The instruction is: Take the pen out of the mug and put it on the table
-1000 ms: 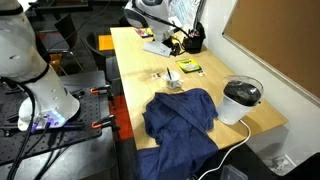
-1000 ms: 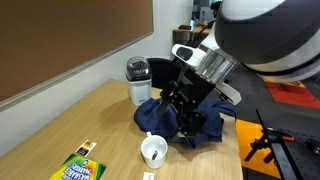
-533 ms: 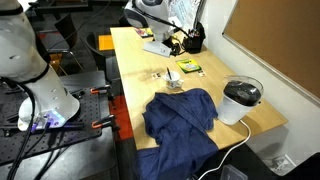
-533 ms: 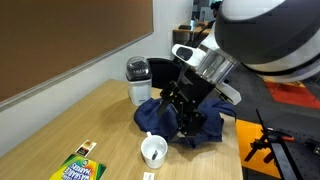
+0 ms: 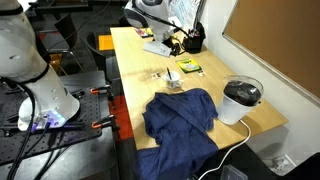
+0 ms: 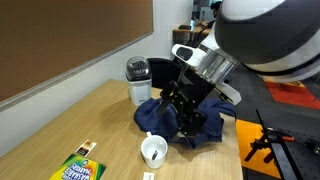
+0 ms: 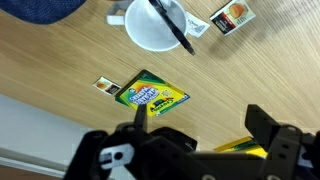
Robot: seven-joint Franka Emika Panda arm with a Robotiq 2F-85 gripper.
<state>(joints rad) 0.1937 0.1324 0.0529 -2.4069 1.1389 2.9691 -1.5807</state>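
Note:
Next, my gripper moves to close its fingers on the upper end of the black pen (image 5: pixel 168 71) (image 7: pixel 190 48), where the pen sticks out past the rim of the white mug.
A white mug (image 7: pixel 152 27) stands on the wooden table (image 7: pixel 240 70) with a black pen (image 7: pixel 170 24) leaning in it. It also shows in both exterior views (image 6: pixel 153 152) (image 5: pixel 173 83). My gripper (image 7: pixel 200 118) comes in from the bottom of the wrist view, open and empty, jaws spread wide, well away from the mug. In an exterior view the gripper (image 6: pixel 187 128) hangs beyond the mug, away from the blue cloth.
A crumpled blue cloth (image 5: pixel 181 117) lies beside the mug. A crayon box (image 7: pixel 152 95) and small cards (image 7: pixel 232 17) lie on the table. A black-and-white appliance (image 5: pixel 241 101) stands at the table corner with a white cable. Clutter (image 5: pixel 180 42) sits at the far end.

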